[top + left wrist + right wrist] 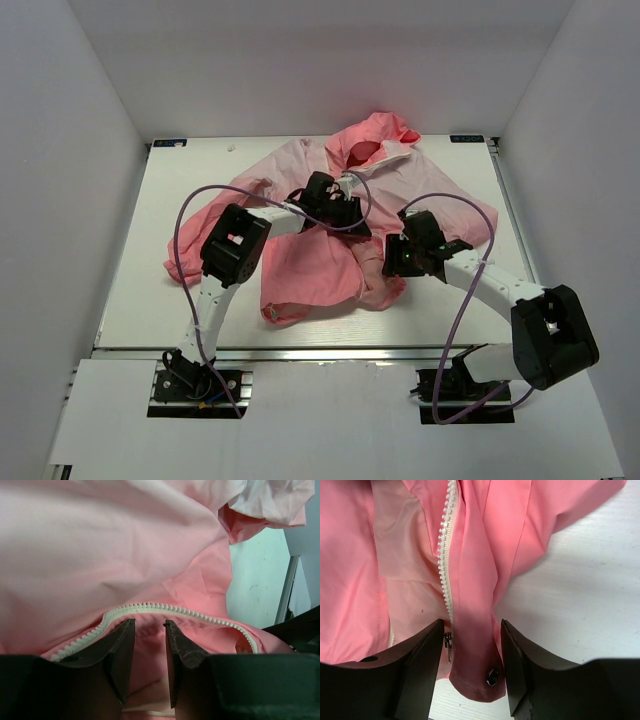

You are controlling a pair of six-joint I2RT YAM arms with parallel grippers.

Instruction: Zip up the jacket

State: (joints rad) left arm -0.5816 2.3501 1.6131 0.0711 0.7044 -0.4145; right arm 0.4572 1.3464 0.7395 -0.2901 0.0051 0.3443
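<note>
The zipper's ends lie apart at the hem, so I will pinch the slider's hem corner with my right gripper while my left gripper takes the opposite hem corner [372,657].
The pink jacket [320,275] lies crumpled in the middle of the table, hood [375,135] at the far side. My left gripper [350,212] is over its upper front. In the left wrist view the gripper [150,625] is slightly open, with pink cloth in the gap and a curved run of white zipper teeth [165,608] just beyond the tips. My right gripper [393,262] is at the lower front edge. In the right wrist view the gripper [472,625] is open, straddling the hem corner with the metal zipper slider [448,646] and a dark snap button [492,676].
The white table [170,260] is walled by white panels left, right and behind. Bare table shows beside the hem in the right wrist view [580,590]. A metal rail [288,587] at the table edge shows in the left wrist view. Purple cables loop over both arms.
</note>
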